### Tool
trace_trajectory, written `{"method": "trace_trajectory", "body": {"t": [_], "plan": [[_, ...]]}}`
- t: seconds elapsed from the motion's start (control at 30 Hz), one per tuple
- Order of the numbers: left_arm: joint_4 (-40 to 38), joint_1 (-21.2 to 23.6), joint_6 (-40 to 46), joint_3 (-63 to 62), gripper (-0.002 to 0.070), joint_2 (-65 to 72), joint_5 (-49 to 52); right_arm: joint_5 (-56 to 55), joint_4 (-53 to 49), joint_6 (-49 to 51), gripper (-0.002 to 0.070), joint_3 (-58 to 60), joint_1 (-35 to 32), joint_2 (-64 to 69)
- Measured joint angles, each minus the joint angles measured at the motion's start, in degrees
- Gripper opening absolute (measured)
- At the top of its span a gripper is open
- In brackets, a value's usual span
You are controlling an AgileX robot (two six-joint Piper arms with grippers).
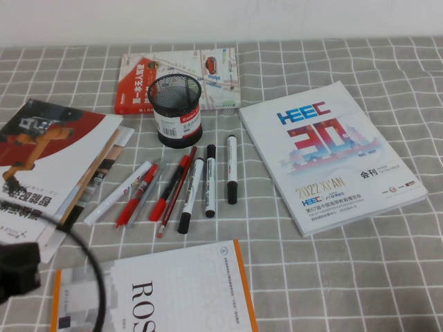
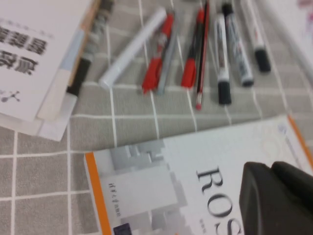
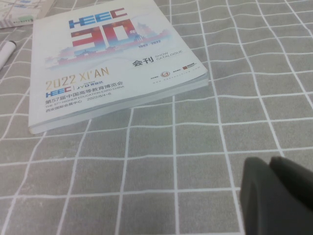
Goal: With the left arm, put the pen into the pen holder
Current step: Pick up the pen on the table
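The robot's left gripper needs to next move to the middle of the white pen (image 1: 116,195) (image 2: 132,48), beside the red pen, and close there.
The pen (image 1: 118,193), slim and almost all white, lies on the checked cloth at the left end of a row of markers. It also shows in the left wrist view (image 2: 132,49). The pen holder (image 1: 176,111), a black mesh cup with a white and red label, stands upright behind the row. The left arm (image 1: 14,271) shows at the lower left edge with a looping black cable. My left gripper (image 2: 270,167) is shut and empty, above the ROS book and well short of the pen. My right gripper (image 3: 268,160) is shut and empty over bare cloth.
Red pens (image 1: 138,194) and white markers with black caps (image 1: 210,180) lie beside the pen. The ROS book (image 1: 187,290) lies at the front. A stack of brochures (image 1: 48,159) is at the left, the HEEC book (image 1: 329,152) at the right, and a map book (image 1: 208,76) behind the holder.
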Motion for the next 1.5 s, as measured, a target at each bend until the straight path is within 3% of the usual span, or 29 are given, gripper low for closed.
{"method": "trace_trajectory", "body": {"t": [0.4, 0.77, 1.2, 1.3, 1.5], "plan": [[1.0, -0.3, 10.7, -18.2, 0.0000, 30.2, 6.0, 0.0, 0.0, 0.0, -0.0014, 0.0, 0.0, 0.0], [11.3, -11.0, 11.4, -38.9, 0.0000, 53.6, 13.5, 0.0, 0.0, 0.0, -0.0014, 0.0, 0.0, 0.0], [19.3, -11.3, 13.9, -53.4, 0.0004, 68.3, 18.4, 0.0, 0.0, 0.0, -0.0014, 0.0, 0.0, 0.0], [19.5, -11.3, 14.4, -53.9, 0.0056, 70.5, 17.7, 0.0, 0.0, 0.0, -0.0014, 0.0, 0.0, 0.0], [21.4, -11.3, 14.7, -53.9, 0.0234, 74.1, 13.5, 0.0, 0.0, 0.0, -0.0014, 0.0, 0.0, 0.0]]}}
